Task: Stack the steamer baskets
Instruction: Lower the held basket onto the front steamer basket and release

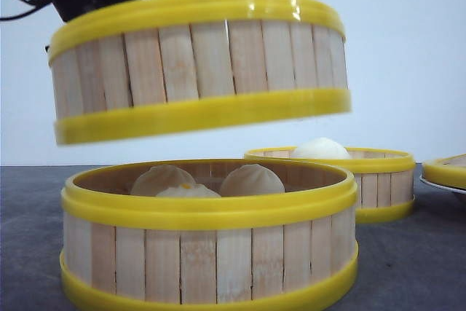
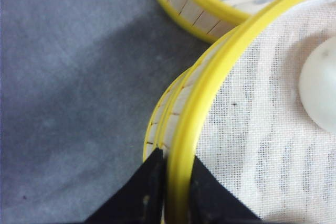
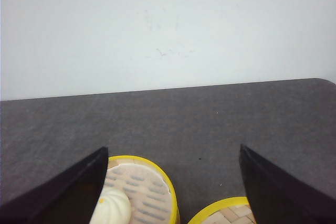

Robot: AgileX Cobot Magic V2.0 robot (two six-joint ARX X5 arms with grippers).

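Note:
The raised steamer basket, now hanging tilted above the lower one, will be let go by my left gripper squarely on top of the lower basket holding several buns (image 1: 210, 190).
One steamer basket (image 1: 196, 63) hangs in the air, slightly tilted, directly above a second steamer basket (image 1: 211, 245) that stands on the table with several buns inside. My left gripper (image 2: 176, 156) is shut on the raised basket's yellow rim (image 2: 210, 82), one finger inside and one outside the wall. That basket has a white cloth liner and a bun (image 2: 320, 87). The lower basket's rim (image 2: 156, 124) shows just beneath it. My right gripper (image 3: 173, 149) is open and empty, high above a third basket (image 3: 139, 190) that holds one bun.
The third basket (image 1: 349, 180) stands behind and to the right of the lower one. A further yellow-rimmed piece (image 1: 448, 172) sits at the far right edge, with a woven top (image 3: 226, 213). The table is dark grey, backed by a white wall.

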